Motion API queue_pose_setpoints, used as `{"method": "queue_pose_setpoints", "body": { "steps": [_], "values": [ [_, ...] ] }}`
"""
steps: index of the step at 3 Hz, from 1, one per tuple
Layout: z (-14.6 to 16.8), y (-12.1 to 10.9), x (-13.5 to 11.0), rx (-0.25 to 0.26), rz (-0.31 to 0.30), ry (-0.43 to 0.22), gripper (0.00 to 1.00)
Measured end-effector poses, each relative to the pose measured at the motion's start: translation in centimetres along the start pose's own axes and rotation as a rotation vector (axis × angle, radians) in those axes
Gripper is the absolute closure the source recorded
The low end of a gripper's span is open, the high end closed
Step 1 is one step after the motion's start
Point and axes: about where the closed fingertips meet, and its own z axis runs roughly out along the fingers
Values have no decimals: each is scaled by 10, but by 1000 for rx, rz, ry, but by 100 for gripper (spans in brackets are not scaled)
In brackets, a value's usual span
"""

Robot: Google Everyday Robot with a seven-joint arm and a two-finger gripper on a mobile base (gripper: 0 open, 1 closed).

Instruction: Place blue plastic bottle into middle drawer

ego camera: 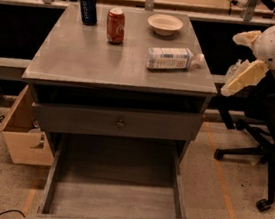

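Observation:
My gripper needs to next move to the cap end (189, 59) of the blue plastic bottle and close there, leaving the bottom end of the bottle free.
The blue plastic bottle (170, 59) lies on its side on the grey cabinet top (83, 59), cap pointing right, near the right edge. The middle drawer (116, 192) is pulled wide open low at the front, and its plank floor is bare. My gripper (242, 76) hangs in the air just right of the cabinet's right edge, about level with its top. It is apart from the bottle and holds nothing that I can see.
A dark blue can (88, 7), a red can (116, 25) and a white bowl (165, 24) stand at the back of the top. A drawer front with a round knob (120, 124) is above the open drawer. A cardboard box (23, 134) sits left, an office chair (268, 149) right.

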Motion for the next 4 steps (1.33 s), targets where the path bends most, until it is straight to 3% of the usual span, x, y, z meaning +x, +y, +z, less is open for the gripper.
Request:
{"method": "queue_pose_setpoints", "body": {
  "steps": [1,2,3,4],
  "values": [
    [46,-29,11,-66,30,-76,0],
    [81,-49,4,-120,98,-98,0],
    [71,-64,-4,-79,117,-110,0],
    [71,-64,-4,-80,113,-110,0]
  ]
}}
